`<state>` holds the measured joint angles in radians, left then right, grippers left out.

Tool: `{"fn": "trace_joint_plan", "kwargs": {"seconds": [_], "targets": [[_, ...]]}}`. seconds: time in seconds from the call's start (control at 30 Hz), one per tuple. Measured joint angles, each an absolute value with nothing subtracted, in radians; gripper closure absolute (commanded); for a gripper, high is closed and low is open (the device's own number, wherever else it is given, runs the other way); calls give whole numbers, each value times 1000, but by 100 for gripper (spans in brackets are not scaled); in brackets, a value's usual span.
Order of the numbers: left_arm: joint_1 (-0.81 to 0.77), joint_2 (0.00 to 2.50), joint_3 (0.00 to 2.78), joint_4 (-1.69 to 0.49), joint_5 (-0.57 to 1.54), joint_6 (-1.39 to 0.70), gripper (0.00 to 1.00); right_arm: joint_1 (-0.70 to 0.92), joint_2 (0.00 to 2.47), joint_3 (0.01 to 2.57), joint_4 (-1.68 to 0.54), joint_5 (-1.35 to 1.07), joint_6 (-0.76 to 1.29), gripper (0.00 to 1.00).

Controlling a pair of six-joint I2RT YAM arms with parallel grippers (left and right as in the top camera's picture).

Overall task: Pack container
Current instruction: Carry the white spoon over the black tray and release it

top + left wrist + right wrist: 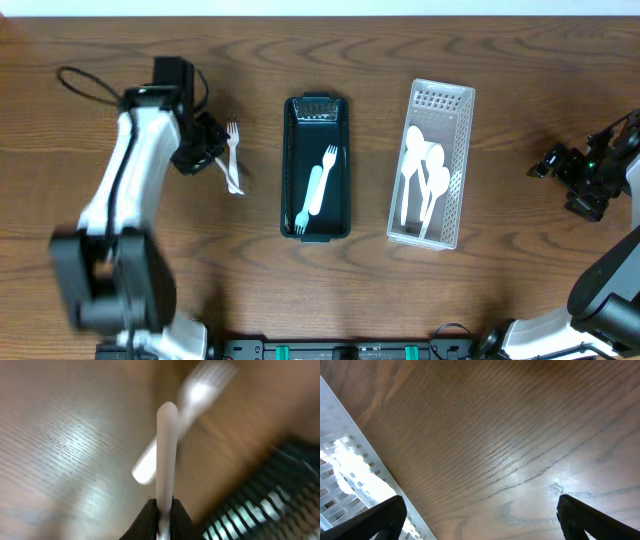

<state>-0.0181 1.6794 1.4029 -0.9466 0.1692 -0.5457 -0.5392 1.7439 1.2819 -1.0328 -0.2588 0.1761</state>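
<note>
The left gripper will release the white plastic utensil against the fork handles inside the black container (310, 187).
My left gripper (213, 152) (165, 512) is shut on the handle of a white plastic utensil (232, 178) (166, 450), left of the black container (345, 170) (260, 505). Its working end is hidden. A white fork (232, 138) (200, 392) lies on the table just beside it, blurred in the left wrist view. The black container holds a pale fork (318, 190). The white perforated container (462, 150) (350, 460) holds white spoons (425, 170). My right gripper (548, 165) (480, 515) is open and empty over bare wood, right of the white container.
The wooden table (500, 290) carries the two containers side by side in the middle. A black cable (85, 85) loops at the far left by the left arm. The table's front edge has black mounts (330, 350).
</note>
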Motion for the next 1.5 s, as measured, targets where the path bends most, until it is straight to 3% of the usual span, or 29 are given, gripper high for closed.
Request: {"fn": "trace_joint_plan", "kwargs": {"seconds": [0.2, 0.43, 0.8, 1.23, 1.5], "targets": [[-234, 1459, 1417, -963, 168, -336, 94, -539, 1744, 1282, -1017, -259, 176, 1], [-420, 1543, 1417, -933, 46, -223, 94, -539, 1744, 1282, -1008, -259, 179, 1], [-440, 1819, 1412, -869, -14, -200, 94, -539, 1744, 1282, -1008, -274, 199, 1], [-491, 1807, 1412, -912, -57, -232, 94, -539, 1744, 1282, -1008, -278, 202, 1], [-491, 1667, 1412, -912, -81, -287, 94, -539, 1744, 1282, -1008, -278, 202, 1]]}}
